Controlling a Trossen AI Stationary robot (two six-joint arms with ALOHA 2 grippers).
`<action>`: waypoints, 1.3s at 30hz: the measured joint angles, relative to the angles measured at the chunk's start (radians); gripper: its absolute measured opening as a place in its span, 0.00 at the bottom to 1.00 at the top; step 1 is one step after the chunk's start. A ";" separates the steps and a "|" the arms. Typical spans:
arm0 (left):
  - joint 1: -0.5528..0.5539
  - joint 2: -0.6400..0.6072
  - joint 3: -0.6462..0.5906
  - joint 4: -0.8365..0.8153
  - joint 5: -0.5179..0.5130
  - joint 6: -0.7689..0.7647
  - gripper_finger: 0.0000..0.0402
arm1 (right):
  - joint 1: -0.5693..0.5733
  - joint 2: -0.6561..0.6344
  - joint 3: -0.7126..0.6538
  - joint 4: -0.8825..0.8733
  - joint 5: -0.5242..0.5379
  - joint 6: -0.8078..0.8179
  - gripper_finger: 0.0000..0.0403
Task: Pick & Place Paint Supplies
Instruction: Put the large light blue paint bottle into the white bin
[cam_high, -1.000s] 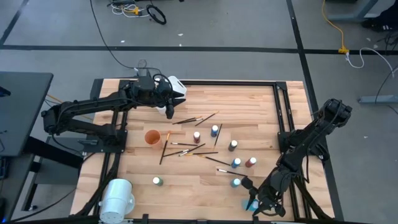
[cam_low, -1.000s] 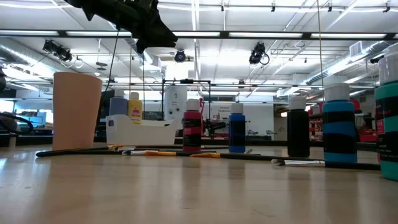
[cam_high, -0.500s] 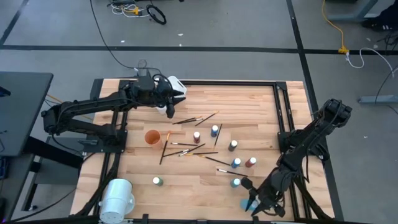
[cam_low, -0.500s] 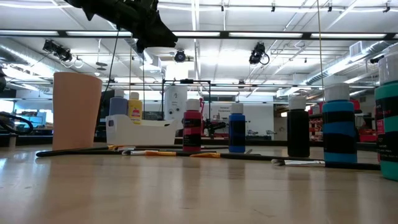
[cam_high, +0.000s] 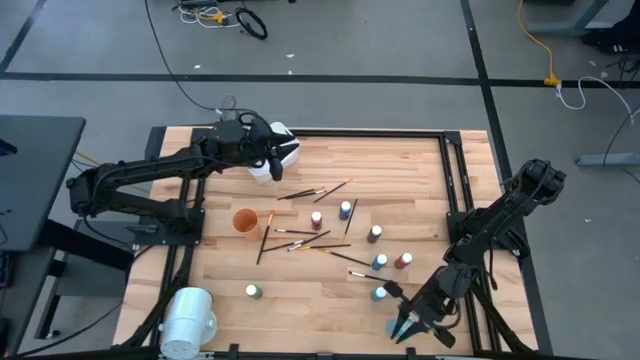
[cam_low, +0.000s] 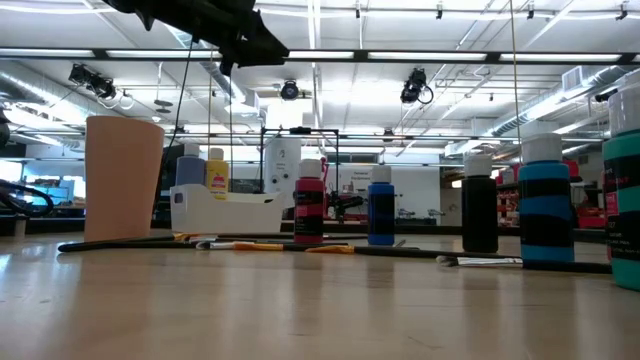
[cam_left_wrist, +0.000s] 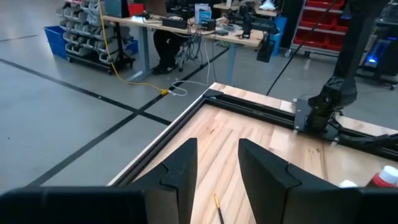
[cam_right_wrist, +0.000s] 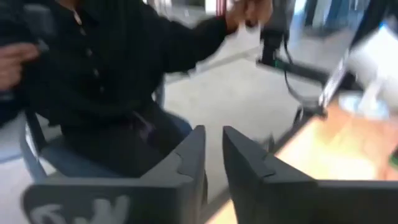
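Next, my right gripper opens its fingers wide first and then closes around the bottle's top (cam_high: 406, 325), because the gap between them is too narrow for the teal bottle.
Several small white-capped paint bottles (cam_high: 374, 233) stand on their bases on the wooden table, with thin brushes (cam_high: 300, 238) lying flat among them. A teal bottle (cam_high: 392, 326) stands at the near edge. My right gripper (cam_high: 406, 328) is just beside it, fingers a narrow gap apart with nothing between them (cam_right_wrist: 214, 155). My left gripper (cam_high: 270, 162) hovers by the white tub (cam_high: 285, 140) at the far left, open and empty (cam_left_wrist: 217, 155). A yellow bottle (cam_low: 216, 172) sticks up out of the tub (cam_low: 225, 211).
An orange cup (cam_high: 244, 220) stands left of the brushes. A large white cylinder (cam_high: 188, 317) lies at the near left corner. Black rails (cam_high: 455, 180) border the table. A seated person in dark clothes (cam_right_wrist: 93, 74) is in the room beyond the near edge.
My left gripper has tipped upward to nearly level above the tub, staying in place. My right gripper has tipped upward beside the teal bottle and risen slightly. The bottles and brushes have not moved.
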 joint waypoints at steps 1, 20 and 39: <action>0.000 0.000 0.000 -0.001 0.000 -0.002 0.31 | 0.000 -0.001 0.000 0.007 -0.009 -0.003 0.19; 0.000 0.000 0.000 0.036 0.000 -0.055 0.31 | 0.049 -0.003 0.003 -0.199 -0.018 -0.097 0.46; 0.000 0.000 0.000 0.043 0.000 -0.054 0.31 | 0.015 -0.024 -0.002 -0.280 0.012 -0.090 0.44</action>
